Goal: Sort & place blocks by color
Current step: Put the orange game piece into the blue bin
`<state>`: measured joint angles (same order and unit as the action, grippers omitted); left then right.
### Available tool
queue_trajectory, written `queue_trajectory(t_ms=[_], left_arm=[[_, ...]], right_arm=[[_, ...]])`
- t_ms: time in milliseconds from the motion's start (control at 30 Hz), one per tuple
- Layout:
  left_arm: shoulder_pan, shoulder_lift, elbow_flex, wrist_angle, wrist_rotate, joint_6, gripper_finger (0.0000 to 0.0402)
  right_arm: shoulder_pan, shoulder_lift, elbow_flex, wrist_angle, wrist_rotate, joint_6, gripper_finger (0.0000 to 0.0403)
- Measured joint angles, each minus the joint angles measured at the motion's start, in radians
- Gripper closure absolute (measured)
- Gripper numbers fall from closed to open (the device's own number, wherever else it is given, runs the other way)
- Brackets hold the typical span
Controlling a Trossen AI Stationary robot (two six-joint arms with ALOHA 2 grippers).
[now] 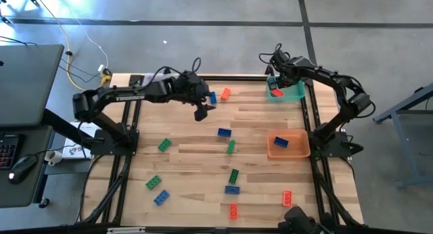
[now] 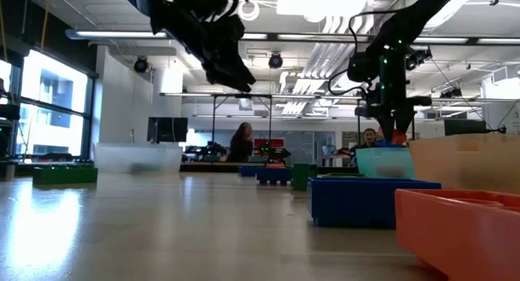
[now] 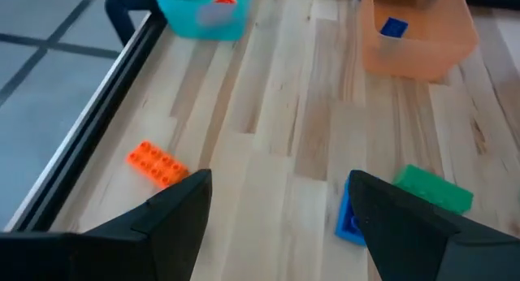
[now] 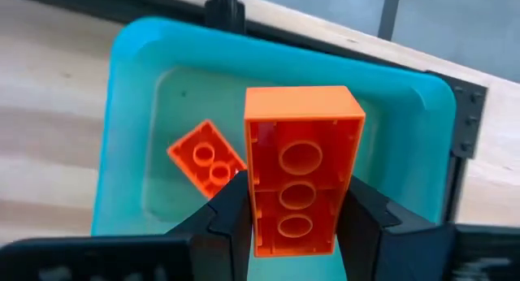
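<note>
My left gripper needs to close next on the long sides of the blue block (image 1: 222,132) (image 3: 350,224), which sits just beyond the green block at the centre of the table.
My right gripper (image 1: 274,86) hangs over the teal tray (image 1: 292,95) at the table's far right, shut on a red block (image 4: 301,151). Another red block (image 4: 205,163) lies on the tray's floor. My left gripper (image 1: 201,112) stands open above the table's far middle, touching nothing. In its wrist view a red block (image 3: 158,163), a blue block (image 3: 348,222) and a green block (image 3: 435,190) lie on the wood ahead of it. More red, green and blue blocks lie scattered toward the near edge. My right gripper pinches the red block by its two long sides (image 4: 253,201) between the two fingers, at the end nearer the wrist. The fingers slant down from above. The block juts out past them, its hollow underside toward the wrist camera, lifted clear above the teal tray.
An orange tray (image 1: 298,151) with a blue block (image 1: 281,142) in it stands at the right edge, nearer than the teal tray. Black frame rails (image 1: 128,126) run along both sides of the table. Bare wood lies between the scattered blocks.
</note>
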<state>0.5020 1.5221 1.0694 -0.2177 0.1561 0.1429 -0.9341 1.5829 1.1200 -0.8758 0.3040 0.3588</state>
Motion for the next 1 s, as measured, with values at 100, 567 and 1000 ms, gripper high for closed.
queue_trajectory(t_ms=[100, 567, 1000], left_arm=[[-0.018, 0.045, 0.000, 0.013, -0.001, -0.008, 0.0124], [-0.113, 0.236, 0.000, 0.158, 0.024, 0.026, 0.0124], [-0.136, 0.348, 0.000, 0.180, 0.046, 0.031, 0.0124]], right_arm=[[-0.015, 0.000, -0.033, 0.069, -0.015, 0.009, 0.0293], [-0.042, 0.000, -0.089, 0.150, -0.029, 0.014, 0.0293], [-0.042, 0.000, -0.089, 0.137, -0.115, 0.006, 0.0256]])
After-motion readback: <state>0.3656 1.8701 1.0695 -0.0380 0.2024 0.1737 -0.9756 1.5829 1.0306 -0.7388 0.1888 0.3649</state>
